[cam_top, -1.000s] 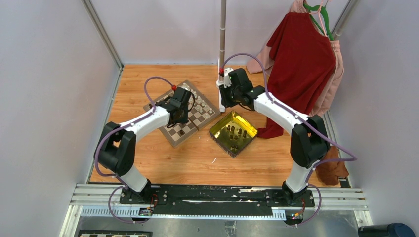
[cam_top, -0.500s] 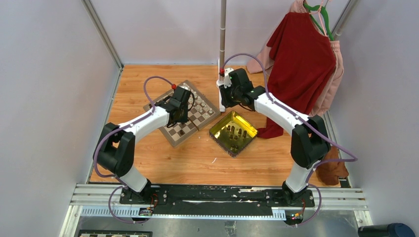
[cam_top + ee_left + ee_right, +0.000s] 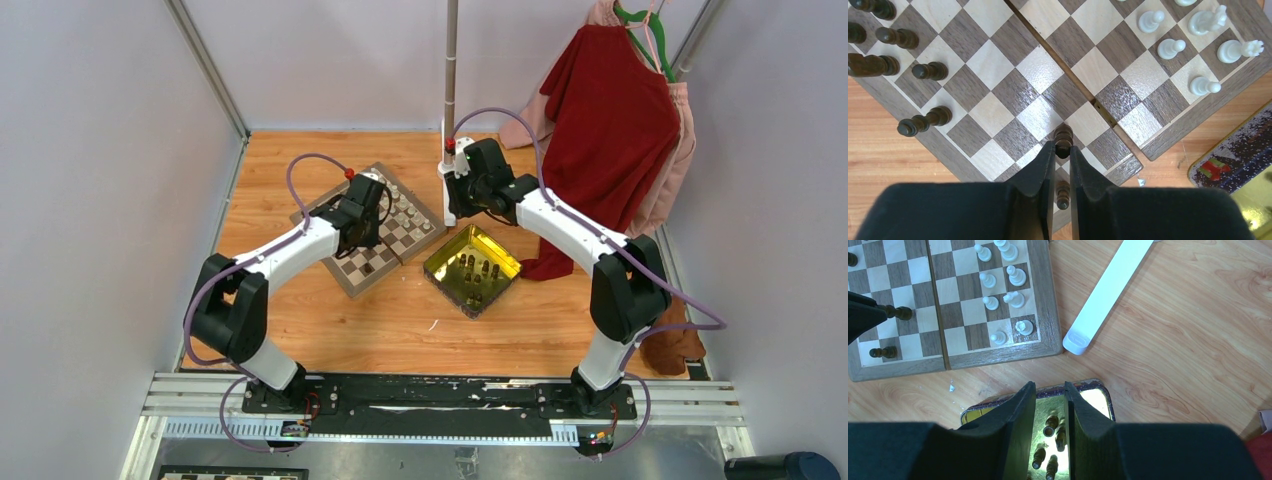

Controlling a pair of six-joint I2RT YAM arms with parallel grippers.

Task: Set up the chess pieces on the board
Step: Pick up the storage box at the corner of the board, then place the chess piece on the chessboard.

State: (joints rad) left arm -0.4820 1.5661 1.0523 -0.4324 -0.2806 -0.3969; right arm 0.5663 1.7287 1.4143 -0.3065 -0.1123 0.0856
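Next, my left gripper lets go of the dark brown piece on the empty dark square (image 3: 322,239) (image 3: 918,85) beside the dark brown knight.
The chessboard (image 3: 398,247) lies left of centre on the wooden floor. In the left wrist view cream-white pieces (image 3: 1172,48) stand at its top right and dark brown pieces (image 3: 928,70) at its left. My left gripper (image 3: 1063,151) is shut on a dark brown bishop (image 3: 1063,137) just over the board's near edge squares. A dark pawn (image 3: 1063,193) stands on the board below, seen between the fingers. My right gripper (image 3: 1049,392) is open and empty, high over the yellow tray's far rim (image 3: 1096,385). Several dark pieces (image 3: 1050,425) lie in the tray.
The shiny yellow tray (image 3: 432,268) sits right of the board. A white bar (image 3: 1108,290), the base of a pole, lies on the floor by the board's corner. Red and pink garments (image 3: 610,120) hang at the back right. Grey walls close both sides.
The left arm has shifted slightly over the board with the bishop still held. The right gripper has barely moved.
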